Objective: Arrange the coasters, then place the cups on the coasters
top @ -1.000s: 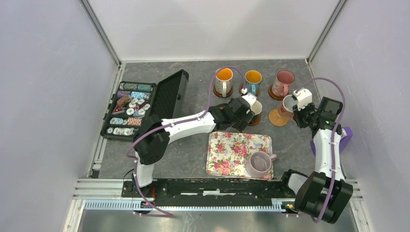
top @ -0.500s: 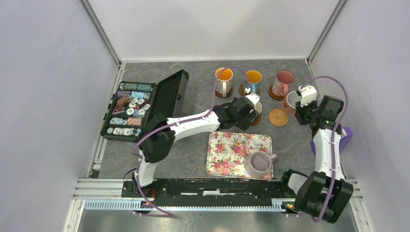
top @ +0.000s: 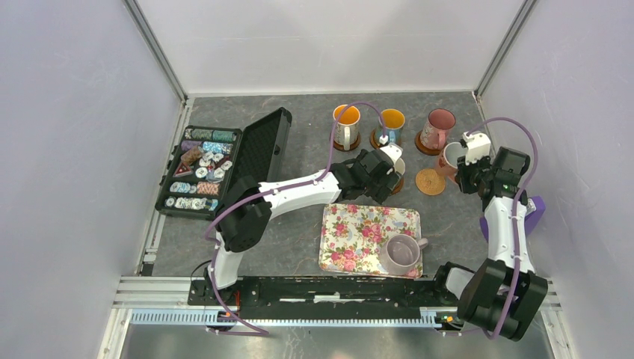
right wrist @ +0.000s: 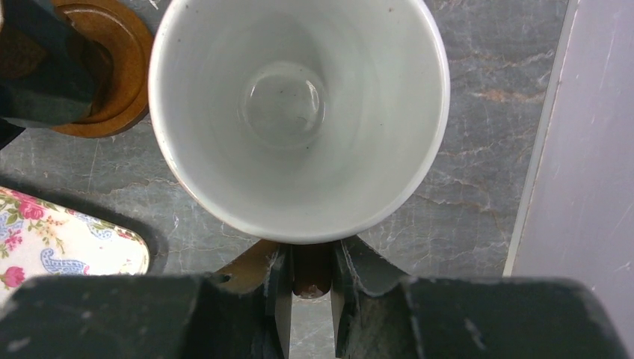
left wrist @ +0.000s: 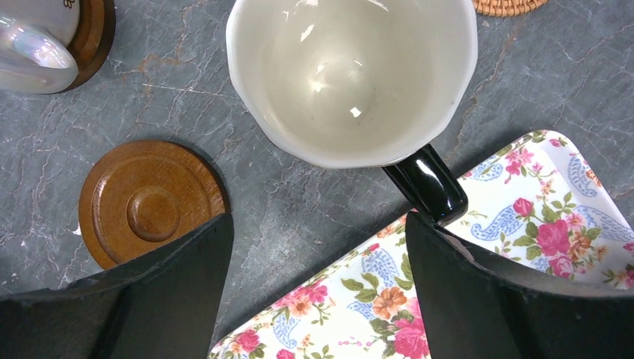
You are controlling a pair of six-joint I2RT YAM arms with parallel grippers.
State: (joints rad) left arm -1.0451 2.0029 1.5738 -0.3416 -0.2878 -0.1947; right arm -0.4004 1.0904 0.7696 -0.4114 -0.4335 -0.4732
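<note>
The robot's right gripper should release the white-pink cup, now held beside the tan coaster, on the tan coaster [top: 431, 181] beside the cream-lined cup.
My left gripper [left wrist: 318, 250] is open, its right finger by the black handle of the cream-lined cup [left wrist: 351, 75], which stands on a brown coaster behind the tray. In the top view this left gripper [top: 380, 173] sits just left of that cup [top: 397, 166]. A bare brown coaster [left wrist: 149, 202] lies beside the left finger. My right gripper [right wrist: 310, 277] is shut on the handle of the white-pink cup [right wrist: 299, 112], held right of the tan coaster [top: 430, 182]. Three cups [top: 391, 124] stand on coasters in the back row. The lilac cup [top: 402, 253] sits on the tray.
The floral tray [top: 359, 228] lies in front of the arms' bases. An open black case of poker chips [top: 202, 168] is at the left. The right wall stands close behind the right arm [top: 505, 224]. Purple cables loop over both arms.
The left gripper's jaws have opened wider around the cream-lined cup's handle. The right gripper carried the white-pink cup back and to the right, off the tan coaster's edge.
</note>
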